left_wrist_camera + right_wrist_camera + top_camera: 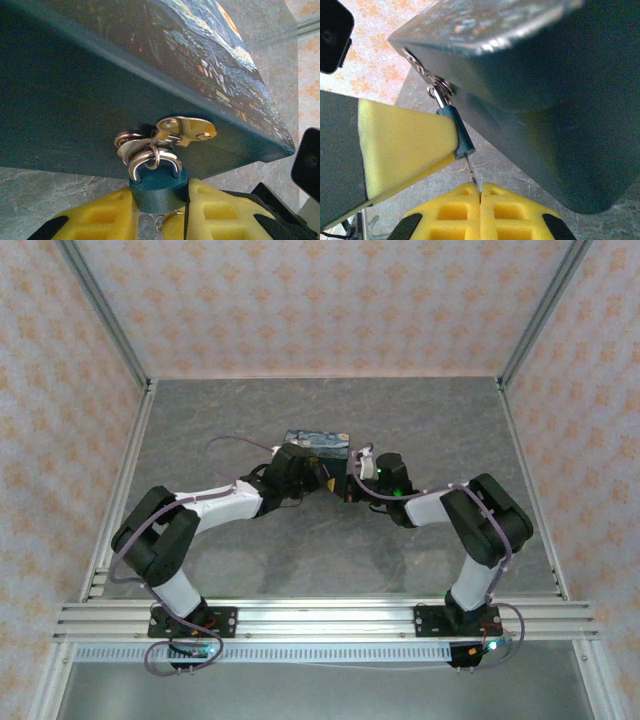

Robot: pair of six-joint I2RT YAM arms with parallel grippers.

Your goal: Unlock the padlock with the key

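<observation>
My left gripper grips the padlock's narrow edges, so it should open, turn and grip the padlock's broad sides [158,194] while my right gripper holds the key.
The padlock [157,187], a small dark teal body with a silvery shackle [150,162], hangs from the brass hasp [185,129] on the front of the blue painted box [75,100]. My left gripper [160,194] is shut on the padlock's body, yellow pads on both sides. In the right wrist view the thin key [472,172] runs from the padlock's [461,136] underside down into my right gripper [480,191], which is shut on it. A small key ring [167,222] shows under the lock. From above, both grippers [322,476] [352,482] meet at the box [317,440].
The box stands on the grey marbled table [300,550], mid-table towards the back. Metal frame rails [120,490] run along the left, right and near edges. The left gripper's yellow pad [405,145] lies close beside my right fingers.
</observation>
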